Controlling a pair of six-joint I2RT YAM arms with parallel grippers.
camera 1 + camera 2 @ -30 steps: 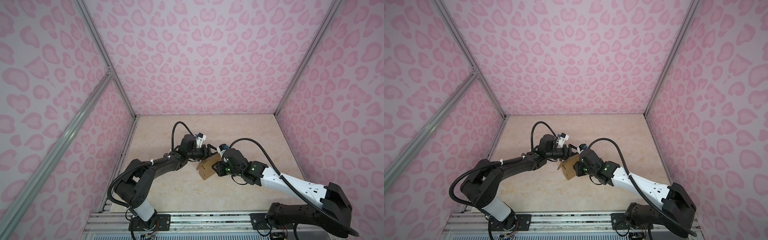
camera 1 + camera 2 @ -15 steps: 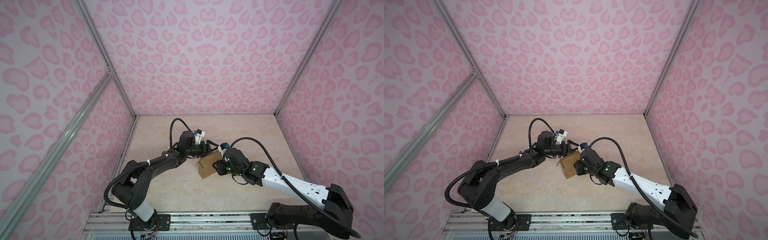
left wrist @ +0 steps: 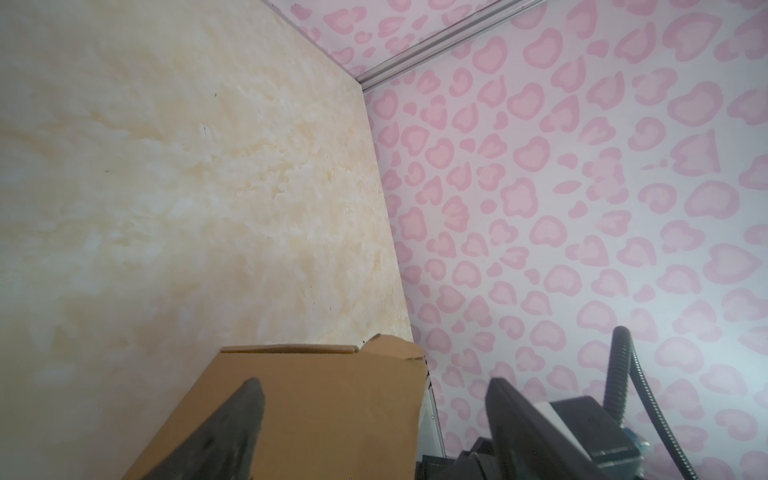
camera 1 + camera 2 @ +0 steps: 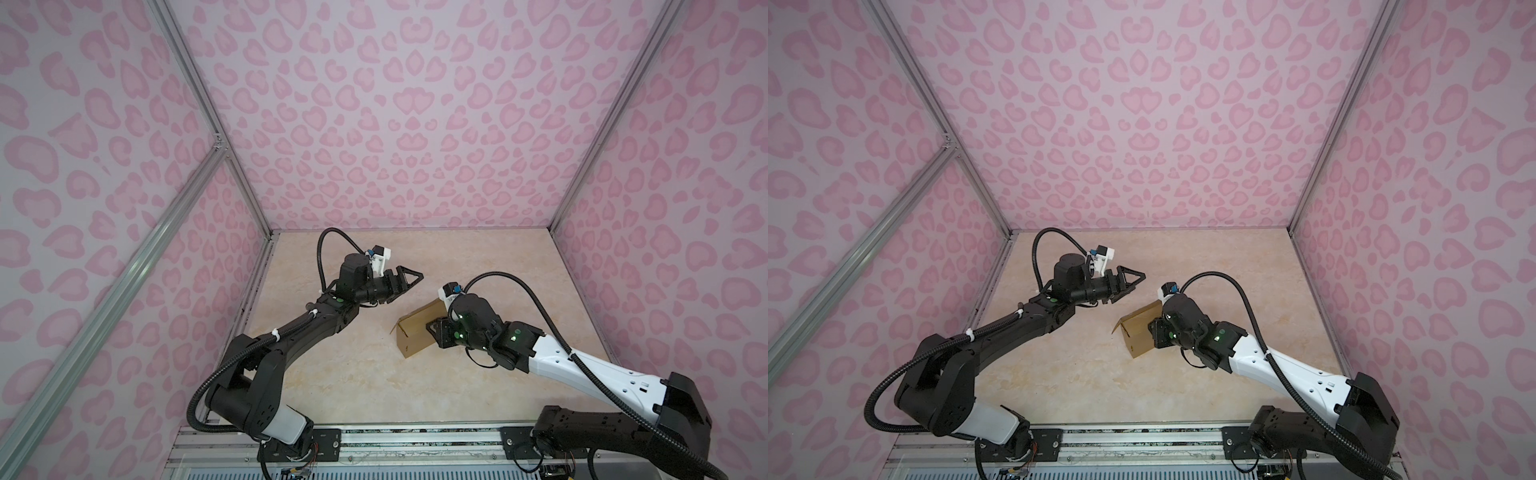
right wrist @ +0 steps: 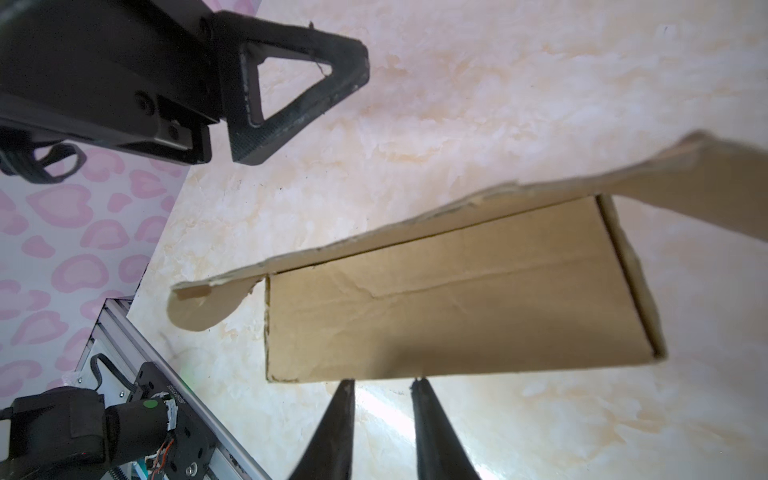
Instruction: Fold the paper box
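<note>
The end flaps stick out past the box while the robot's right gripper is in front of the long side of the box with nothing between its fingers, so it should next move to the flap [image 5: 708, 185] closest to its arm.
The paper box [image 4: 415, 332] [image 4: 1136, 334] is a brown cardboard box, tipped up near the middle of the table with a flap standing open. My right gripper [image 4: 434, 330] [image 4: 1154, 332] is in front of its long side, with nothing between its fingers. In the right wrist view that gripper [image 5: 383, 381] has narrow-set fingers whose tips reach up to the edge of the box panel [image 5: 457, 307]. My left gripper [image 4: 409, 279] [image 4: 1133, 279] hangs open in the air up-left of the box, clear of it. In the left wrist view it [image 3: 374, 382] stands wide, and the box [image 3: 324, 415] lies beyond, untouched.
The beige marbled table [image 4: 332, 374] is walled in by pink patterned panels on three sides. An aluminium rail [image 4: 374, 436] with both arm bases runs along the front edge. The left gripper [image 5: 299, 83] also shows in the right wrist view, above the table.
My left gripper has opened wider and drawn back from the box, up and away to the left. The right gripper and the box have stayed where they were.
</note>
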